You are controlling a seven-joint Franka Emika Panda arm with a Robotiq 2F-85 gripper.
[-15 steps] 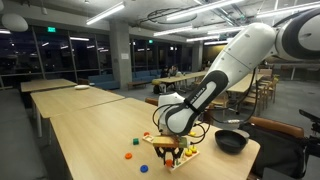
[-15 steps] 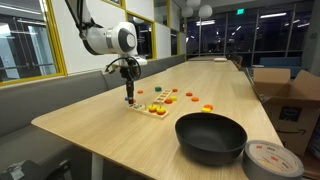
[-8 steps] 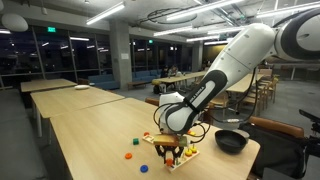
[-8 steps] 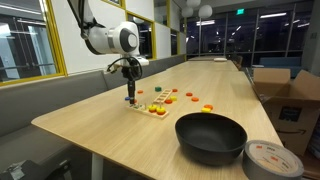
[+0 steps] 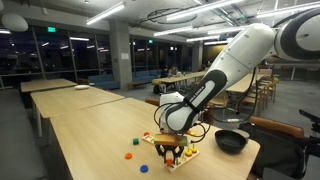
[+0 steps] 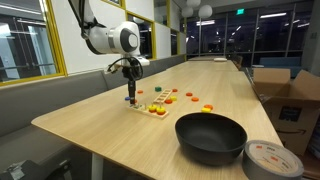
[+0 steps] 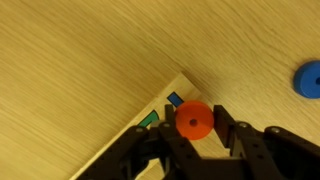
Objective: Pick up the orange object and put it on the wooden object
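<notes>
Next, my gripper releases the orange disc on the near end of the wooden board [image 5: 173, 168] [image 7: 190, 111], close to the board's corner. The disc is held just over that corner now.
In the wrist view my gripper [image 7: 192, 122] is shut on an orange disc with a centre hole [image 7: 194, 121], held just over the corner of a light wooden board [image 7: 150, 125] with blue and green marks on it. In both exterior views the gripper [image 5: 171, 152] [image 6: 128, 98] hangs low over the wooden board [image 5: 185, 155] [image 6: 150, 107], which carries several small coloured pieces. The disc shows between the fingertips in exterior view 1.
A blue disc [image 7: 309, 79] [image 5: 130, 155] lies on the table beside the board, with other loose coloured pieces [image 6: 207, 107] around. A black bowl [image 6: 211, 136] [image 5: 231, 140] and a tape roll [image 6: 272, 159] stand near the table's end. A cardboard box [image 6: 284, 92] is beyond.
</notes>
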